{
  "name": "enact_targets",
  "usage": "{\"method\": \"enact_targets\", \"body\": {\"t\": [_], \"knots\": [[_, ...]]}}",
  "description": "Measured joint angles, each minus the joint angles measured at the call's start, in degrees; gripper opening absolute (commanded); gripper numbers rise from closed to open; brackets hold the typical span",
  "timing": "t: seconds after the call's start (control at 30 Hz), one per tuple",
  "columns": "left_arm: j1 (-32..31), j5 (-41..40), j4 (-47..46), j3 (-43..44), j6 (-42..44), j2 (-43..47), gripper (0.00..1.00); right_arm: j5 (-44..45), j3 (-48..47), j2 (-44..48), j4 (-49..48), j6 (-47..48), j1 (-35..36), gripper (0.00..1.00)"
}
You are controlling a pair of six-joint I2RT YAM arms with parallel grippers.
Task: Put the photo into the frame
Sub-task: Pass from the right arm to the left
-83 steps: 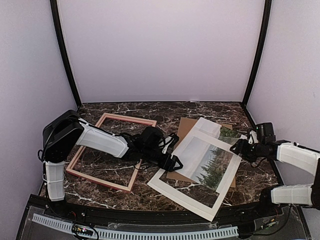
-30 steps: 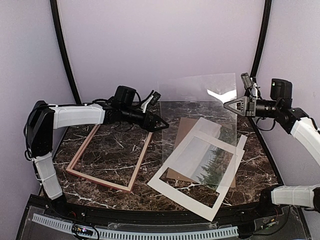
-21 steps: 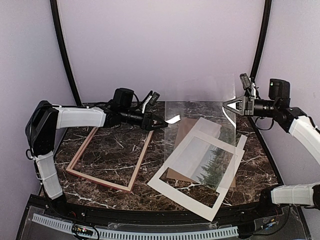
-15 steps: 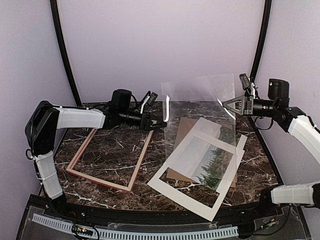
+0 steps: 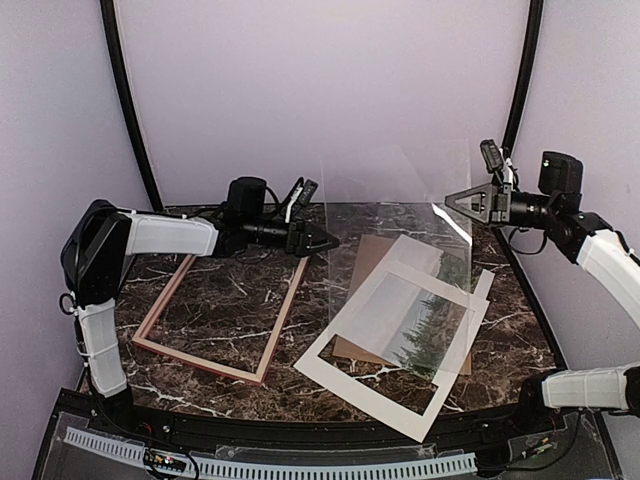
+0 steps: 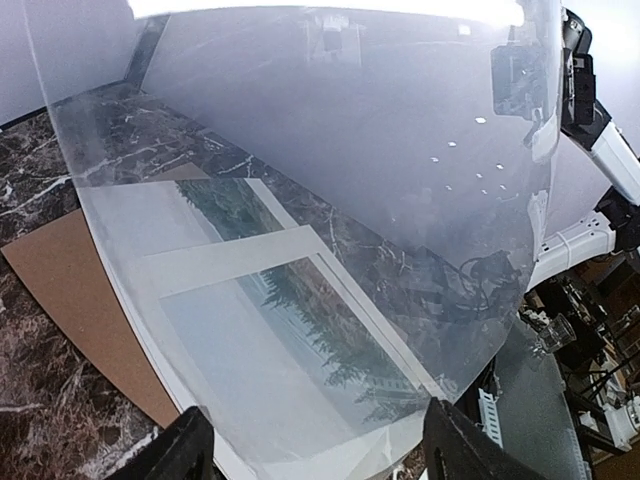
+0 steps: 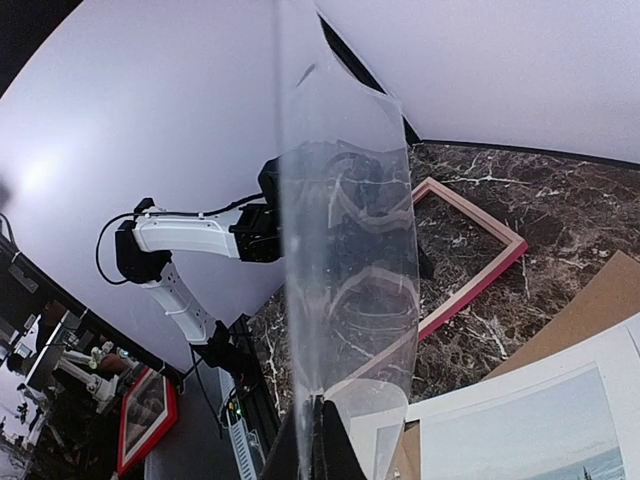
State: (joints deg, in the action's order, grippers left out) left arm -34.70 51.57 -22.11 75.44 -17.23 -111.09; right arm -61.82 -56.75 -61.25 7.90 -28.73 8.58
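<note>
I will pinch the sheet's free edge [image 5: 328, 268] with my left gripper and pull the sheet straight first, because the clear sheet bows across that gripper's open fingertips.
The pink-red frame [image 5: 283, 320] lies flat at the left of the marble table. The photo [image 5: 425, 325] of conifers lies at the right, under a white mat [image 5: 370, 395] and on brown cardboard [image 5: 372, 255]. A clear sheet [image 5: 395, 210] hangs upright over the table's back. My right gripper [image 5: 452, 198] is shut on the sheet's right edge; in the right wrist view the sheet [image 7: 340, 250] rises edge-on from the shut jaws [image 7: 318, 445]. My left gripper [image 5: 318, 240] is open at the sheet's left edge, its fingers [image 6: 185, 450] straddling the middle of that edge without pinching it.
Lavender walls and two black corner posts [image 5: 125, 100] enclose the table. The mat's near corner [image 5: 420, 430] reaches close to the table's front edge. Through the sheet, the left wrist view shows the photo [image 6: 300, 330], the cardboard [image 6: 70, 290] and the right arm [image 6: 590, 110].
Both arms have risen from the table, the right lifting the clear sheet upright. In the last second the left jaws narrowed and widened again at the sheet's left edge.
</note>
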Motion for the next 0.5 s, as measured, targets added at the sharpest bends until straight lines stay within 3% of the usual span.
{"method": "enact_targets", "body": {"t": [0.17, 0.27, 0.4, 0.5], "knots": [[0.0, 0.1, -0.7, 3.9, -0.5, -4.0, 0.83, -1.1, -0.7, 0.0, -0.6, -1.2, 0.0, 0.00], [0.0, 0.6, -2.0, 4.7, -1.6, -5.4, 0.82, -1.5, -0.8, 0.0, -1.4, -1.9, 0.0, 0.00], [0.0, 2.1, -4.1, 4.8, -3.4, -6.0, 0.72, -1.5, -1.0, -0.1, -1.4, -2.0, -0.2, 0.00], [0.0, 3.4, -6.0, 4.8, -5.1, -6.0, 0.55, -1.5, -1.0, -0.4, -1.5, -2.1, -0.5, 0.00]]}}
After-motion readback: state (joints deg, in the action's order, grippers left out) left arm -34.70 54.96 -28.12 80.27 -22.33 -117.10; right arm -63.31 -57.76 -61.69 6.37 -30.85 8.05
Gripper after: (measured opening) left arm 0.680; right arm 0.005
